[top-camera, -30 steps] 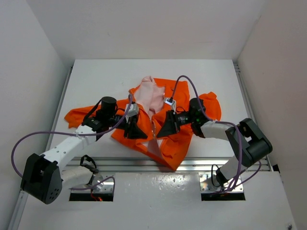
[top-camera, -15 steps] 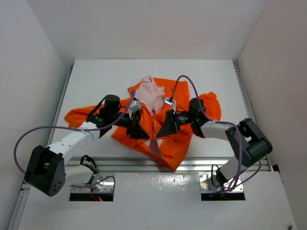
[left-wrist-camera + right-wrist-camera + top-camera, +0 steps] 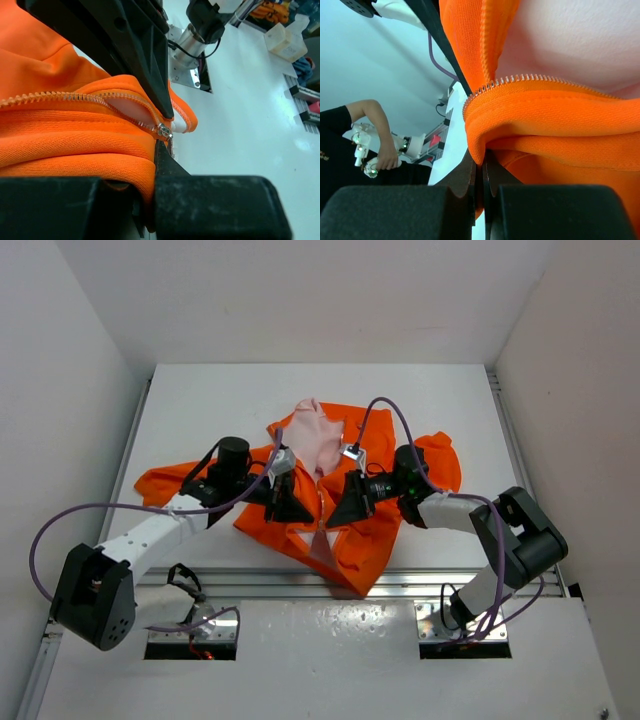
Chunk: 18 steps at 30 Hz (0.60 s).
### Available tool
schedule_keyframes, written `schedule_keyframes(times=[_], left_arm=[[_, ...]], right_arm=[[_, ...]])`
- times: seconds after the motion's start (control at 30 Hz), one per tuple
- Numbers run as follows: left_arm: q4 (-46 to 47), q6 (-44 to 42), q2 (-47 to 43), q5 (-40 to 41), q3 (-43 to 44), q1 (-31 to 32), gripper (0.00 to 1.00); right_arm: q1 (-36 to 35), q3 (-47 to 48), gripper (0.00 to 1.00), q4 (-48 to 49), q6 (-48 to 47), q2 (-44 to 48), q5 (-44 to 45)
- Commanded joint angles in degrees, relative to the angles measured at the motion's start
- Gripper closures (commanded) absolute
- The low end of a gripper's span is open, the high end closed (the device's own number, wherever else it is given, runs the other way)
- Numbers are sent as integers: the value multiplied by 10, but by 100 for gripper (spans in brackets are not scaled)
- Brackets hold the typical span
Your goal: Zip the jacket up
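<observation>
My left gripper is pinching the orange hem beside the zipper slider. It should open, back away and take hold of the slider's pull tab (image 3: pixel 171 144) before zipping.
The orange jacket (image 3: pixel 385 525) lies crumpled mid-table, its pale pink lining (image 3: pixel 315 435) showing at the collar. My left gripper (image 3: pixel 298 512) is shut on the jacket's left front edge. In the left wrist view (image 3: pixel 152 167) the orange hem (image 3: pixel 75 145) is pinched between the fingers, and the metal zipper slider (image 3: pixel 165 131) sits just above the fingertip, with the zipper teeth (image 3: pixel 60 97) parted behind it. My right gripper (image 3: pixel 337 515) is shut on the right front edge. In the right wrist view (image 3: pixel 481 162) it pinches a fold of orange fabric (image 3: pixel 545 125) below the zipper teeth (image 3: pixel 530 78).
The table's white walls stand on both sides and at the back. A metal rail (image 3: pixel 300 585) runs along the near edge, under the jacket's hem. One sleeve (image 3: pixel 165 482) spreads left and another (image 3: pixel 440 455) right. A person's arm (image 3: pixel 370 130) shows far off in the right wrist view.
My left gripper has shifted a little right, toward the zipper line, and closed on the jacket edge. The right arm and the jacket have barely moved.
</observation>
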State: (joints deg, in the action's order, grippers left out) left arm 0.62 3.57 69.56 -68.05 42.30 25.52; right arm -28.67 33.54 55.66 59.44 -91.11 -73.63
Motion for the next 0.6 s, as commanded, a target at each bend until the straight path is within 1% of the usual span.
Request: schedule_keyframes(times=[0.0,0.13,0.3,0.57], left_arm=[[-33,-81,-29,-47,17,23,100],[-41,-108,-36,-47,7,30,100],[-41,-128,-58,-36,7,37,100],[-47,-133,-75,-24,-6,52,100]], right_arm=[[10,16,100,41,4,17,37],[18,22,100,51,24,15,53],[19,22,100,45,25,12,66],[20,16,100,61,37,18,69]])
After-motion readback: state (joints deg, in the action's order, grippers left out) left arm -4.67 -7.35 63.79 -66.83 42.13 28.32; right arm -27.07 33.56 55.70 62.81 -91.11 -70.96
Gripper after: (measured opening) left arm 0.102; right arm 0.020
